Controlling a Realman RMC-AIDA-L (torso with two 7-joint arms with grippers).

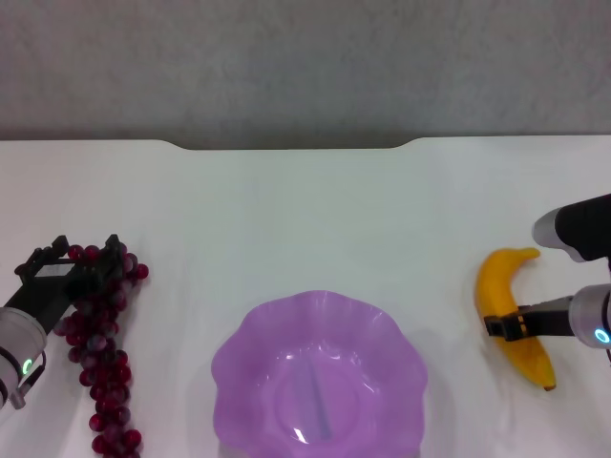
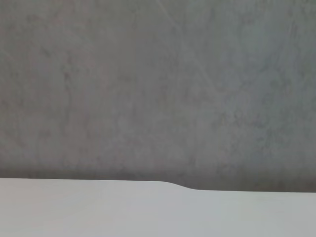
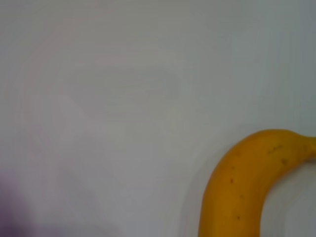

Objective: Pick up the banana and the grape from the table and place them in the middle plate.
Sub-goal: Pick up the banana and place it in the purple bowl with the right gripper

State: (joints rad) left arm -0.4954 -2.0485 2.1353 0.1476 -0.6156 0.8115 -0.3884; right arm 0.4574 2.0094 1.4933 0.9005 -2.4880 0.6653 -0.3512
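The banana in my right gripper should be released so that it lies across the hollow of the purple middle plate (image 1: 308,382), with one end pointing toward the grape.
The grape (image 1: 100,353), a long dark red-purple bunch, lies on the white table (image 1: 305,210) at the left. My left gripper (image 1: 81,260) is open, with its black fingers (image 1: 114,250) on either side of the bunch's far end. The yellow banana (image 1: 503,286) lies at the right, and it also shows in the right wrist view (image 3: 242,187). My right gripper (image 1: 506,326) reaches in from the right across the banana's middle. The translucent purple middle bowl (image 1: 234,358) sits between them at the near edge, with nothing in it.
The table's notched far edge (image 1: 296,146) runs in front of a grey wall (image 1: 305,67). It also shows in the left wrist view (image 2: 177,186). Bare tabletop lies between each fruit and the bowl.
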